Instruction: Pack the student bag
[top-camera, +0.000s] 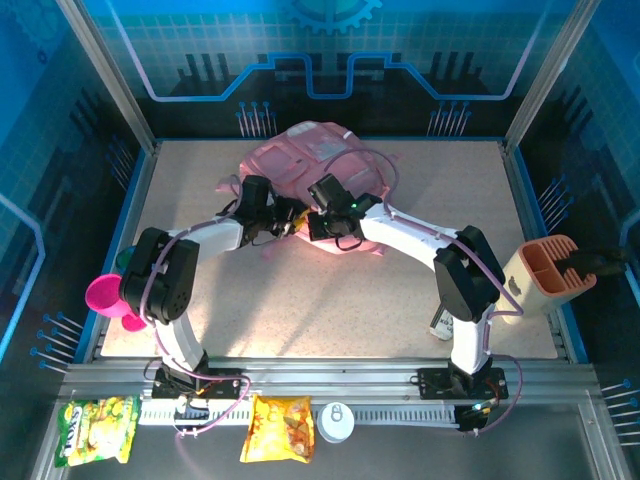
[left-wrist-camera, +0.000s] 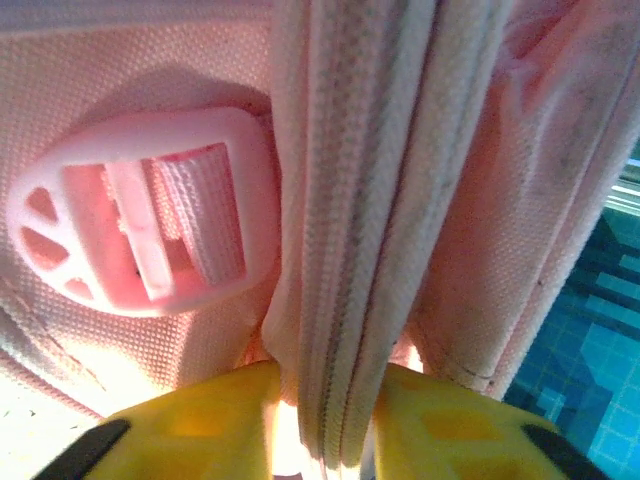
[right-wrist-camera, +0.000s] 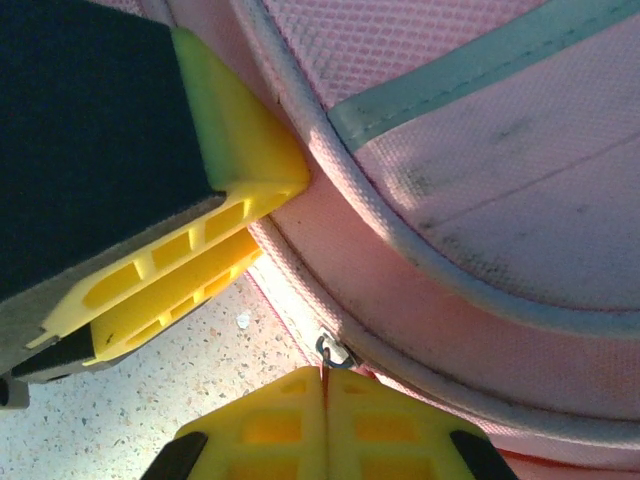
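The zip pull is held only by its end in the fingertips of my right gripper, so I need to open, move in and close deeper by the metal slider (right-wrist-camera: 338, 350).
The student bag (top-camera: 320, 150), soft and pink, lies at the back middle of the table. My left gripper (top-camera: 285, 222) is at its near edge. In the left wrist view its yellow fingers (left-wrist-camera: 200, 420) press from both sides on a folded zip band (left-wrist-camera: 350, 250) of the bag, next to a pink strap buckle (left-wrist-camera: 150, 210). My right gripper (top-camera: 315, 224) is beside it. Its fingers (right-wrist-camera: 400, 430) are shut together on the zip pull, and the metal slider (right-wrist-camera: 337, 350) sits just at their tips. The left gripper's yellow finger (right-wrist-camera: 200, 270) shows close by, against the bag's rim (right-wrist-camera: 480, 180).
A pink cup (top-camera: 105, 298) sits at the table's left edge and a beige divided holder (top-camera: 545, 275) at the right edge. In front of the arm bases lie a green snack bag (top-camera: 97, 428), an orange snack bag (top-camera: 279, 428) and a white round lid (top-camera: 336, 422). Bare speckled tabletop (top-camera: 300, 310) lies near the arms.
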